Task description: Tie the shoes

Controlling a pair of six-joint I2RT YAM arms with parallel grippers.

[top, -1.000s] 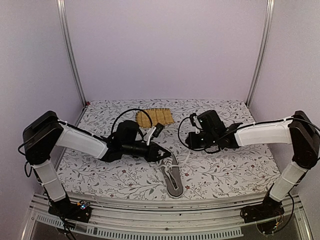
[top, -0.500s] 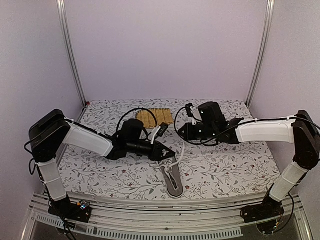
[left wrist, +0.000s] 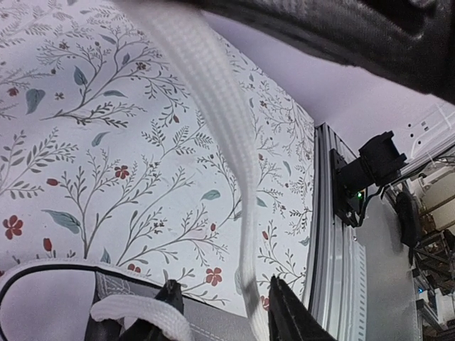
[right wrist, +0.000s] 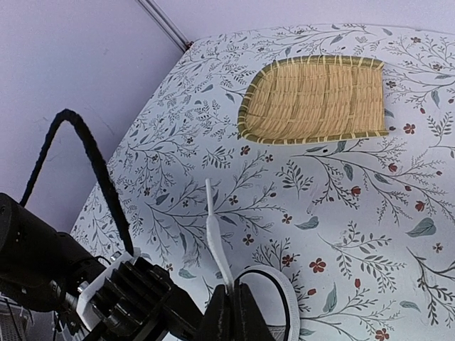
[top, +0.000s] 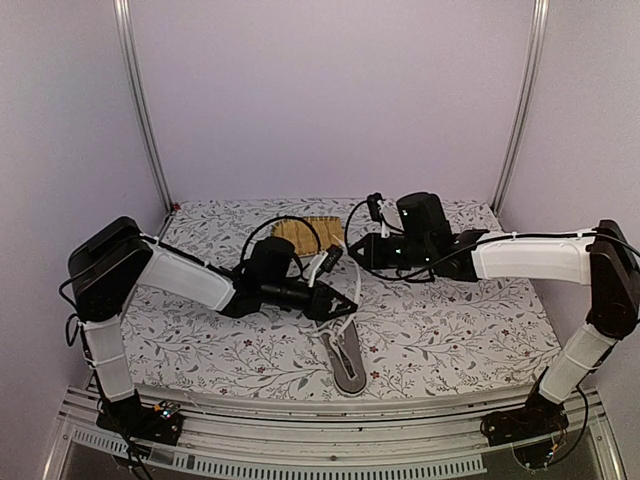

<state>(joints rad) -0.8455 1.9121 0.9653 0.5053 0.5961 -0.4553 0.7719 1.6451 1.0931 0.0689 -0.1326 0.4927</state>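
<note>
The taut lace keeps my right gripper busy, so my left gripper should pinch it along with the curled lace end (left wrist: 138,307) before my right gripper opens.
The grey sneaker (top: 346,360) with a white sole lies near the table's front edge, toe towards the mat. My right gripper (top: 352,250) is shut on a white lace (top: 357,290) and holds it stretched up from the shoe. In the right wrist view the shut gripper (right wrist: 233,293) pinches the lace (right wrist: 215,234), whose tip sticks out past it, above the white toe cap (right wrist: 290,280). My left gripper (top: 348,308) hovers over the shoe's far end. In the left wrist view it (left wrist: 224,302) is open, and the taut lace (left wrist: 238,163) runs between its fingers beside the right one (left wrist: 283,309).
A yellow woven bamboo mat (top: 310,231) lies at the back of the flowered table, also in the right wrist view (right wrist: 316,99). The table's metal front rail (left wrist: 334,234) is close in front of the shoe. A black cable (right wrist: 92,170) loops over the left arm.
My right gripper has moved left and farther back with the lace, stretching it. My left gripper has moved right, up to the shoe and the taut lace.
</note>
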